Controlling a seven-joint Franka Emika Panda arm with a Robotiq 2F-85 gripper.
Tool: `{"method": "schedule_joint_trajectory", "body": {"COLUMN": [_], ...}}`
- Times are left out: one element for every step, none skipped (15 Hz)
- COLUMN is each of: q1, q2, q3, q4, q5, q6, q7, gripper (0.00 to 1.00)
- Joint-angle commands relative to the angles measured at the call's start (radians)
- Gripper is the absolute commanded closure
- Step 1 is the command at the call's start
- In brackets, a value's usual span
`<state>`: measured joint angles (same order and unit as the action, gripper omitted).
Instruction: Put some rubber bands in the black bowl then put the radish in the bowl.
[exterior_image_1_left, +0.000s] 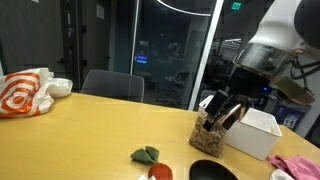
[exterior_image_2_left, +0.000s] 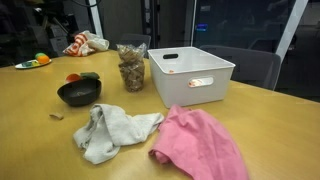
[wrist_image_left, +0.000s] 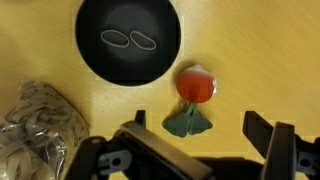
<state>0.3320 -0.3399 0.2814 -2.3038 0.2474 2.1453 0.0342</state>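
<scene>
The robot's gripper will next move to the red body (exterior_image_1_left: 160, 172) (wrist_image_left: 196, 87) of the radish, just beyond its green leaves, and close there.
The black bowl (wrist_image_left: 128, 40) fills the top of the wrist view, with two rubber bands (wrist_image_left: 130, 40) lying in it. Just right of it on the wooden table lies the radish (wrist_image_left: 196, 84), red body toward the bowl and green leaves pointing at me. My gripper (wrist_image_left: 199, 128) hangs open above the leaves, holding nothing. In an exterior view the gripper (exterior_image_1_left: 228, 112) is raised over the clear bag, with the bowl (exterior_image_1_left: 212, 172) and radish (exterior_image_1_left: 152, 160) at the bottom edge. Bowl (exterior_image_2_left: 79, 93) and radish (exterior_image_2_left: 82, 76) also sit side by side in an exterior view.
A clear bag of rubber bands (wrist_image_left: 40, 125) stands by the white bin (exterior_image_2_left: 190, 75). Grey cloth (exterior_image_2_left: 110, 130) and pink cloth (exterior_image_2_left: 200, 145) lie at the table front. A white-and-orange plastic bag (exterior_image_1_left: 28, 92) and a chair (exterior_image_1_left: 112, 85) are at the far side.
</scene>
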Motion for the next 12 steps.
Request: {"method": "schedule_joint_trajectory", "body": {"q1": [0.027,0.035,0.043,0.051,0.054,0.057,0.058,0.056,0.053,0.051,0.048,0.048], "q2": [0.049,0.073,0.094,0.118,0.145,0.171,0.198,0.226,0.253,0.282,0.312,0.342], "q3": [0.035,0.046,0.056,0.066,0.075,0.084,0.09,0.096,0.1,0.102,0.102,0.1], "q4": [-0.02,-0.022,-0.022,-0.025,-0.021,-0.021,-0.016,-0.006,0.002,0.01,0.023,0.036], "q5": [0.014,0.017,0.015,0.011,0.001,-0.012,-0.029,-0.051,-0.075,-0.102,-0.133,-0.157], "q6": [0.054,0.073,0.093,0.116,0.134,0.159,0.185,0.202,0.227,0.259,0.279,0.293], "q7": [-0.012,-0.016,-0.021,-0.027,-0.027,-0.033,-0.037,-0.035,-0.034,-0.03,-0.018,-0.013], "gripper": [0.0,0.0,0.0,0.0,0.0,0.0,0.0,0.0,0.0,0.0,0.0,0.0]}}
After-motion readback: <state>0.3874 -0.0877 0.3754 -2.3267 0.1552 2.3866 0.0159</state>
